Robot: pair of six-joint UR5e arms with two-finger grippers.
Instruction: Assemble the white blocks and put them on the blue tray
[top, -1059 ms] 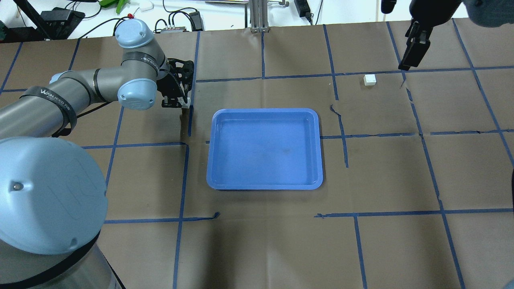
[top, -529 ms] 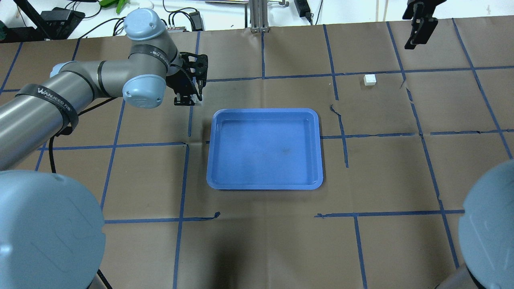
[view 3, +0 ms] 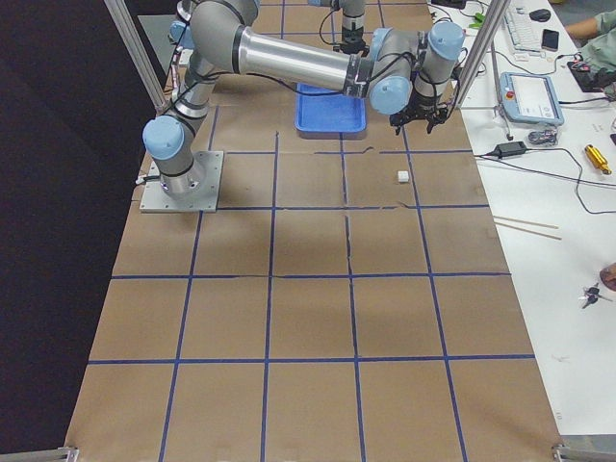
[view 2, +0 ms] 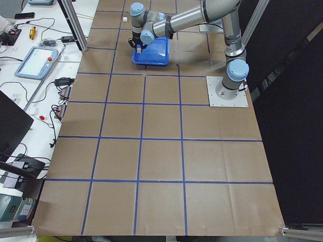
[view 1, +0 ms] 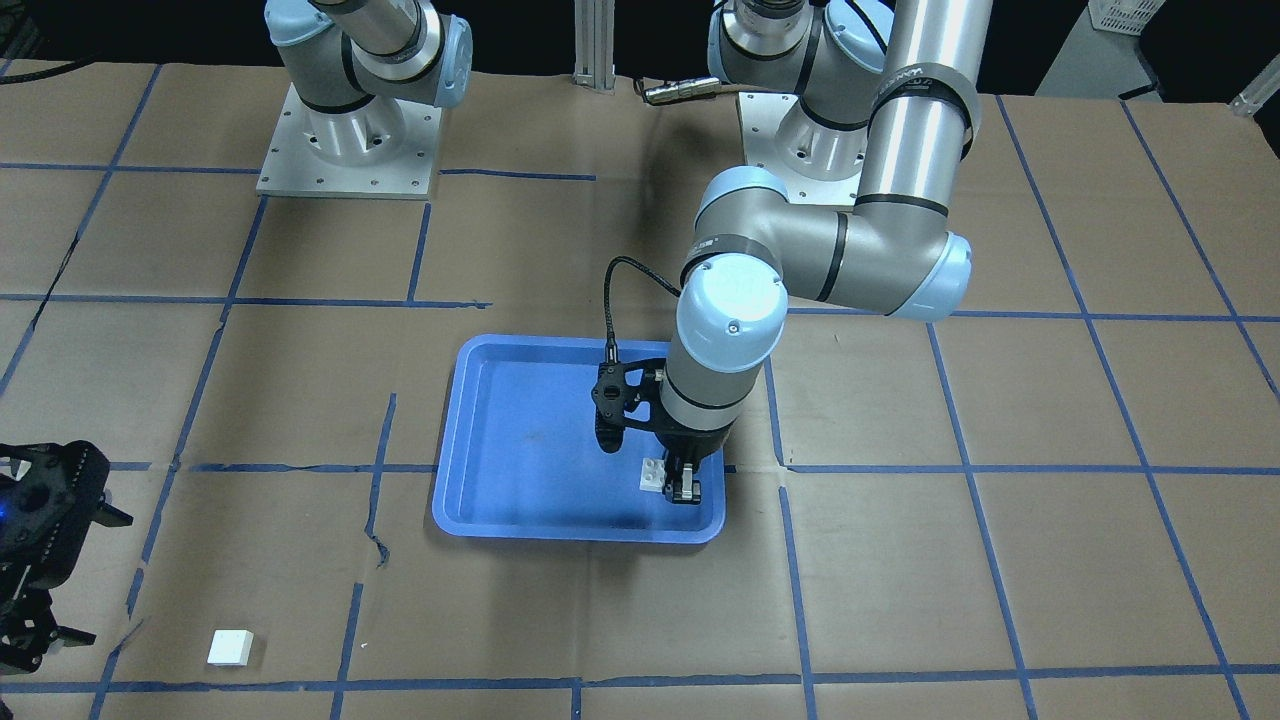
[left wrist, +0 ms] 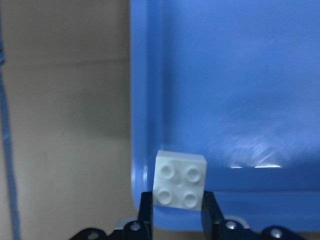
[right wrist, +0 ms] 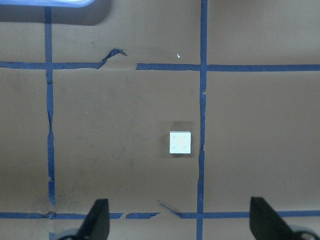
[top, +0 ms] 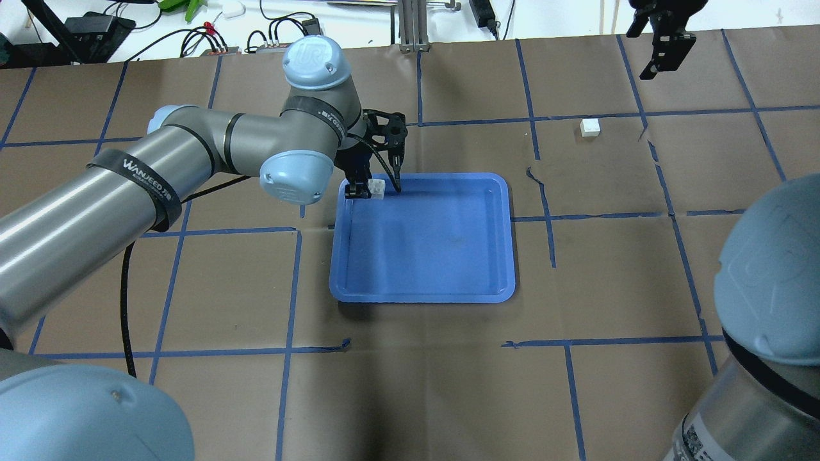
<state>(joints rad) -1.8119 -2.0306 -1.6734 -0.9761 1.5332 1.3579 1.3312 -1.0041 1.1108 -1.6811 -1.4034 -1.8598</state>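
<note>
The white block lies on the table away from the blue tray, and my right gripper should close on the opposite sides (view 1: 230, 648) (right wrist: 180, 142) of that block.
My left gripper (top: 368, 190) is shut on a white block (top: 377, 187) and holds it, studs showing, just over the far-left corner of the blue tray (top: 423, 298). The left wrist view shows the block (left wrist: 180, 179) between the fingers, above the tray's rim (left wrist: 142, 100). The other white block (top: 590, 127) lies on the table, far right of the tray. It also shows in the right wrist view (right wrist: 180, 142). My right gripper (top: 666, 45) is open and empty, raised beyond that block near the table's far edge.
Brown paper with a blue tape grid covers the table (top: 423, 397). Cables and electronics (top: 275, 35) lie past the far edge. A metal post (top: 412, 25) stands at the far middle. The tray's floor is bare.
My left arm has carried its white block rightwards, from left of the tray to over the tray's far-left corner. My right gripper has drawn back towards the table's far edge.
</note>
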